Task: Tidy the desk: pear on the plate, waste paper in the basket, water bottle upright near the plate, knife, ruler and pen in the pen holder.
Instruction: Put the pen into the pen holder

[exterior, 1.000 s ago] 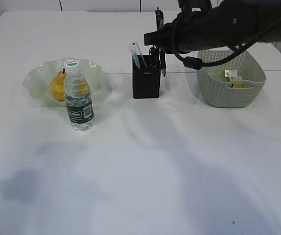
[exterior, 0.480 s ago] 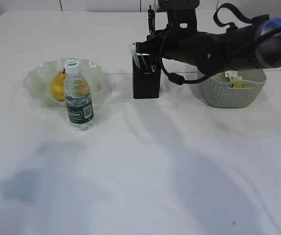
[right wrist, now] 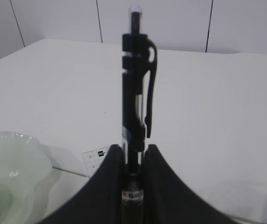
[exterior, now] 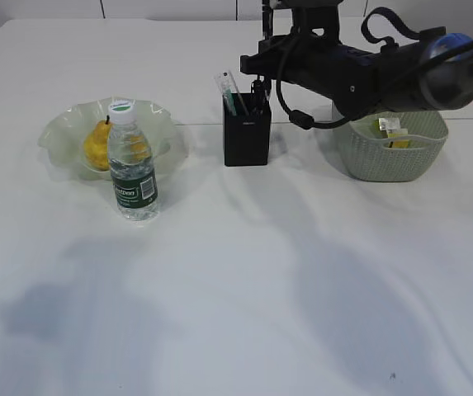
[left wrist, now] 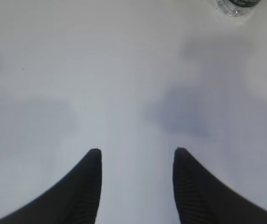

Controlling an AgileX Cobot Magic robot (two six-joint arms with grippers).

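Next, I release the black pen, now upright just above the holder, from my right gripper in the black pen holder (exterior: 230,107), beside the clear ruler.
My right gripper (exterior: 262,64) hovers just above the black pen holder (exterior: 246,136), shut on a black pen (exterior: 264,21) held upright. In the right wrist view the pen (right wrist: 134,84) rises from between the closed fingers of the right gripper (right wrist: 133,150). Whether its lower end is inside the holder I cannot tell. A clear ruler (exterior: 229,89) stands in the holder. The yellow pear (exterior: 96,145) lies on the pale green plate (exterior: 54,132). In front of the plate the water bottle (exterior: 132,161) stands upright. Waste paper (exterior: 390,129) lies in the basket (exterior: 391,157). My left gripper (left wrist: 137,151) is open over bare table.
The white table top (exterior: 244,280) stretches wide in front of the objects. The bottle's base (left wrist: 238,4) shows at the top edge of the left wrist view. The ruler's top (right wrist: 95,157) and the plate rim (right wrist: 12,154) show below the right gripper.
The right arm with the pen swung left over the pen holder, then shifted slightly back right. Its grip has stayed shut. Plate, bottle and basket have not moved.
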